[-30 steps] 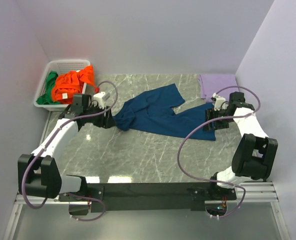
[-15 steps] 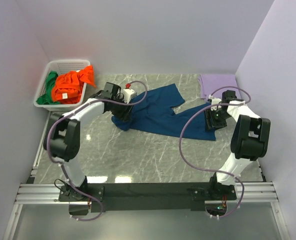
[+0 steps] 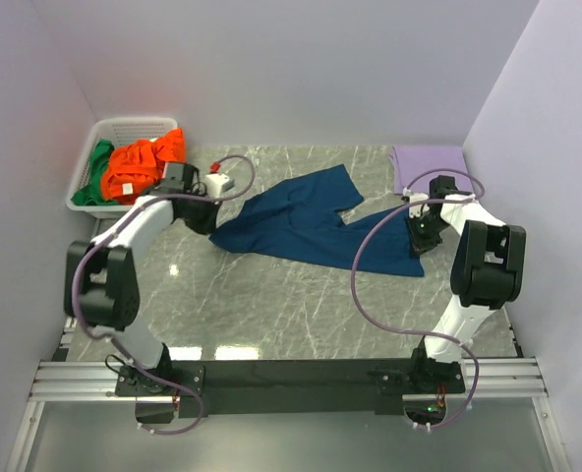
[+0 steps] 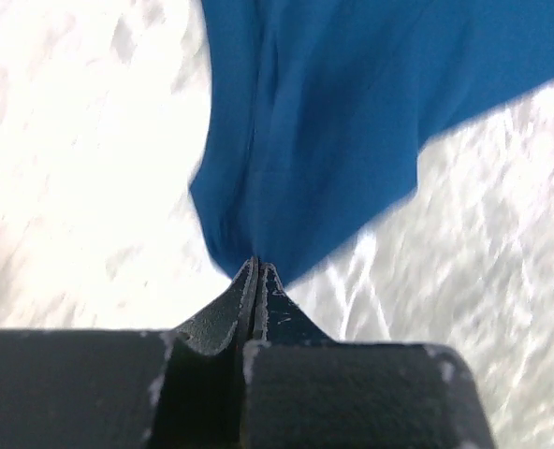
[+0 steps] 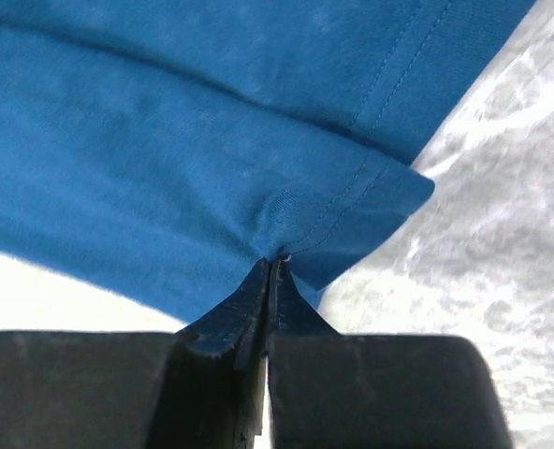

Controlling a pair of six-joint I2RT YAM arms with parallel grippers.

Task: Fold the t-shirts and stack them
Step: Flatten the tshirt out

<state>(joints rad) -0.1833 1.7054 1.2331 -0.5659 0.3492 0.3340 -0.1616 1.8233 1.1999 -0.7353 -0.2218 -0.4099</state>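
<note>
Next, I open my right gripper, as it puckers the navy t-shirt's hem short of the corner, and take the hem closer to that corner [image 5: 412, 194] before I lift the navy t-shirt.
The navy blue t-shirt [image 3: 311, 226] lies crumpled and stretched across the middle of the marble table. My left gripper [image 3: 212, 221] is shut on its left end, and the cloth [image 4: 305, 131] bunches right at the closed tips [image 4: 256, 264]. On the shirt's right side, my right gripper [image 3: 419, 234] is shut on a stitched hem corner [image 5: 352, 187], which puckers at the jaws [image 5: 275, 260]. The orange t-shirt [image 3: 144, 162] and the green one [image 3: 98, 162] sit heaped in the basket at the back left. No white print shows on the navy shirt.
The white slotted basket [image 3: 124, 125] stands against the left wall at the back. A folded lilac cloth [image 3: 429, 162] lies at the back right, close behind my right wrist. Walls enclose the table on the left, back and right.
Both grippers have shut on the navy shirt. My left arm has swung left, drawing the shirt's left end with it. The right gripper has stayed at the right hem.
</note>
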